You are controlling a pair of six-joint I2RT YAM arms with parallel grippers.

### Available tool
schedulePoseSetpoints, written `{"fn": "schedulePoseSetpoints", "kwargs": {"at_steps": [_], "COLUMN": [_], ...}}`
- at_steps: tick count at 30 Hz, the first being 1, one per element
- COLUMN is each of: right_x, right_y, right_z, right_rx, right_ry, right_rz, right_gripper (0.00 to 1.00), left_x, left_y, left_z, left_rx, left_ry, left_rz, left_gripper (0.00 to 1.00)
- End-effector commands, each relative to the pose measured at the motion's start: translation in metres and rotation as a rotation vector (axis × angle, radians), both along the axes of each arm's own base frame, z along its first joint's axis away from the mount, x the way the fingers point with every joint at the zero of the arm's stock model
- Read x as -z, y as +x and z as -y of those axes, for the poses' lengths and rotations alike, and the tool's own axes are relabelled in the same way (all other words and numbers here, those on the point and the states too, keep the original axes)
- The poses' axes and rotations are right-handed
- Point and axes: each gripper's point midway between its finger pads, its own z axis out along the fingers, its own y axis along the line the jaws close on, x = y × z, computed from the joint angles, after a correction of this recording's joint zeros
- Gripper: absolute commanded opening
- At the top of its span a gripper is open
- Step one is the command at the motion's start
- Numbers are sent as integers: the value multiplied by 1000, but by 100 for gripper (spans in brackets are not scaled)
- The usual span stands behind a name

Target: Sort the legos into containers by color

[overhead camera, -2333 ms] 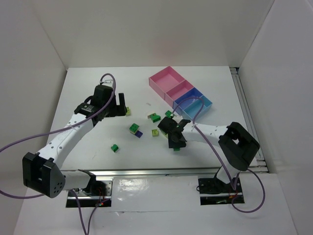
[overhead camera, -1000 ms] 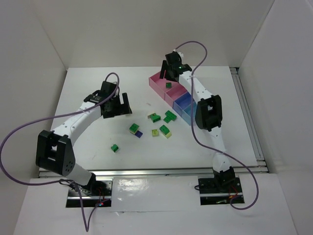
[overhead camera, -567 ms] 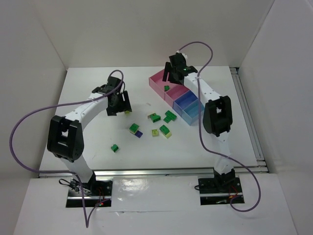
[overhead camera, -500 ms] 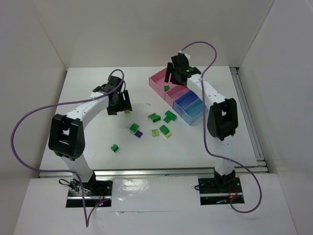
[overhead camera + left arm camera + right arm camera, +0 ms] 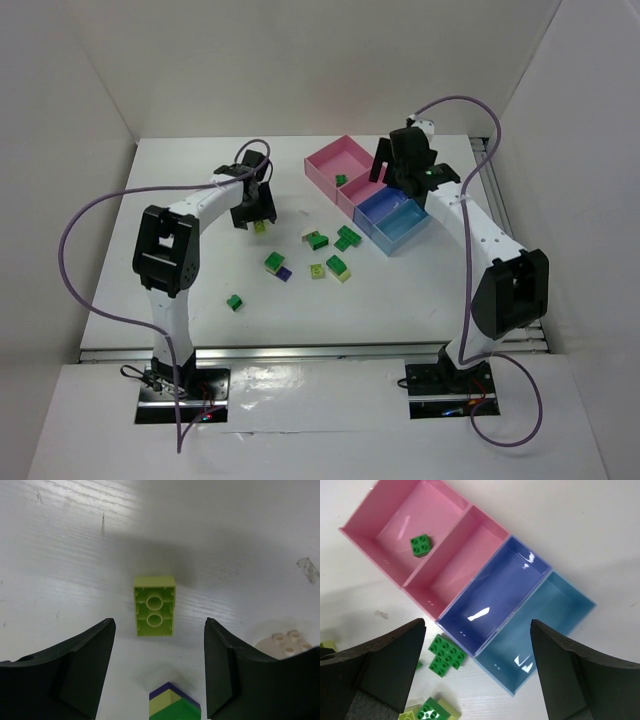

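Next, my right gripper moves to the green top part [image 5: 335, 264] [image 5: 433, 710] of the green-on-yellow stack next to the loose yellow-green lego and closes there.
In the left wrist view a yellow-green lego [image 5: 154, 606] lies studs down on the white table, just ahead of my open left gripper [image 5: 159, 625], whose fingers do not touch it. From above, that gripper [image 5: 255, 207] hangs over the same lego [image 5: 261, 227]. My right gripper [image 5: 477, 625] is open and empty above the containers: large pink [image 5: 385, 510], smaller pink [image 5: 465, 562], dark blue [image 5: 495, 592], light blue [image 5: 540, 625]. One dark green lego [image 5: 421, 545] lies in the large pink tray. From above, my right gripper [image 5: 392, 172] sits over the row of containers [image 5: 372, 195].
Loose legos lie mid-table: green ones [image 5: 348, 238] [image 5: 273, 262] [image 5: 234, 302], a dark blue one [image 5: 285, 272], yellow-green ones [image 5: 317, 271], and a green-on-yellow stack [image 5: 338, 267]. A purple, yellow and green stack [image 5: 175, 702] sits near my left fingers, a pale brick [image 5: 287, 640] to their right.
My right gripper has moved right from over the large pink tray to over the blue trays, jaws widening. My left gripper has shifted right over the yellow-green lego, jaws narrowing.
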Motion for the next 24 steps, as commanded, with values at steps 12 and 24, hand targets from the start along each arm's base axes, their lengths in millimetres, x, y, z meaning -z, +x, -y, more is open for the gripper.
{"fn": "schedulePoseSetpoints", "kwargs": {"at_steps": [12,24], "right_x": [0,19], "right_y": [-14,-24], "right_z": [27,33], "right_rx": [56,82], "right_ry": [-38,-51], "right_rz": [-21,-60], "right_gripper": [93,93], "left_x": [26,-58], "left_y": [11,25], "left_z": [-9,43], "left_rx": [-45,235], "left_ry": [62,-172], "left_rz": [-47,144], "left_gripper": [55,24]}}
